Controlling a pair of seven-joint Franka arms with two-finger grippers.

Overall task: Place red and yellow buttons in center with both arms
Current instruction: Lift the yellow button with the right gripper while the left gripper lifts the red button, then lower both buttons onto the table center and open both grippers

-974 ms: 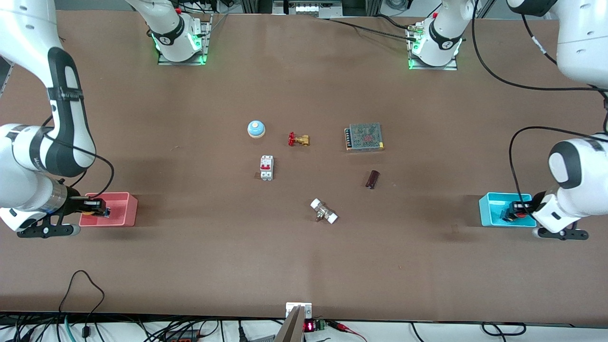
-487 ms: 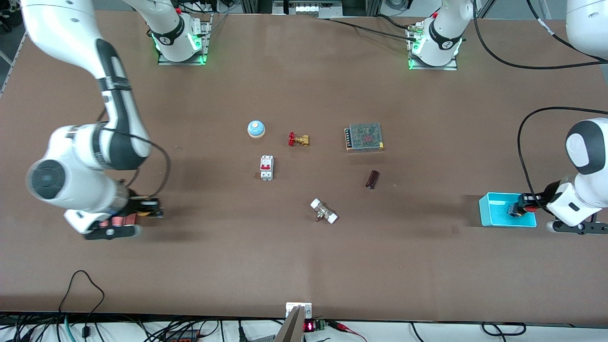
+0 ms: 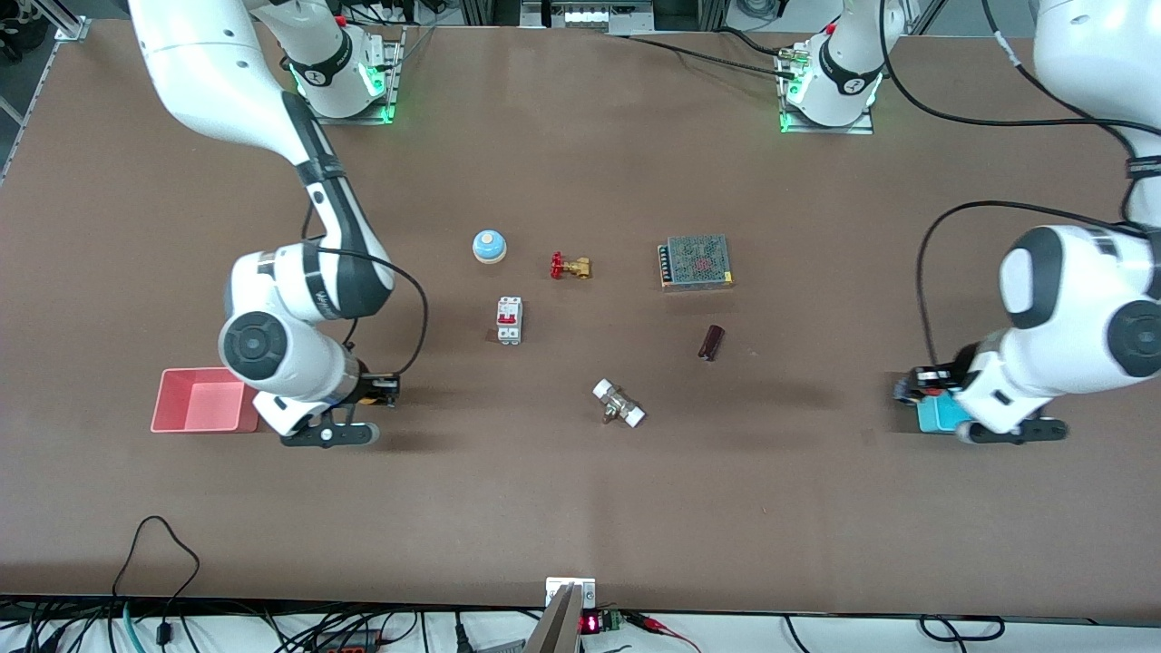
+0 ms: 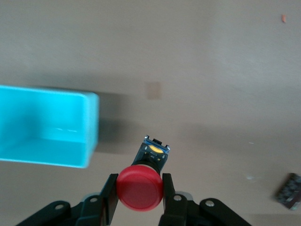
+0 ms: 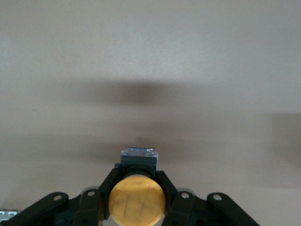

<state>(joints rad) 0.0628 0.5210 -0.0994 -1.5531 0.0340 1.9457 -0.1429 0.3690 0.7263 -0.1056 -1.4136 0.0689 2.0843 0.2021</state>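
Note:
The robot's left gripper should release the red button on the bare tabletop (image 3: 769, 380) (image 4: 256, 152) between the dark cylinder and the cyan tray, closer to the cylinder. The red button is now just past the tray's edge.
My left gripper (image 3: 910, 386) is shut on the red button (image 4: 139, 187) by its round cap. It holds the button above the brown tabletop, just past the cyan tray's (image 3: 936, 417) edge on the side toward the table's middle. The tray also shows in the left wrist view (image 4: 70, 127). My right gripper (image 3: 388, 390) is shut on the yellow button (image 5: 136, 200), with its black body pointing ahead. It holds the button over bare tabletop between the pink tray (image 3: 201, 424) and the middle. The brown center of the table (image 3: 562, 345) lies between the two grippers.
Around the middle lie a blue-domed bell (image 3: 489, 246), a brass valve with a red handle (image 3: 570, 267), a white and red breaker (image 3: 509, 320), a mesh-topped power supply (image 3: 696, 261), a dark cylinder (image 3: 711, 342) and a white-ended fitting (image 3: 619, 404).
Both grippers have left their trays with the buttons in them. The right one has moved well past the pink tray toward the middle. The left one has moved to the cyan tray's inner edge.

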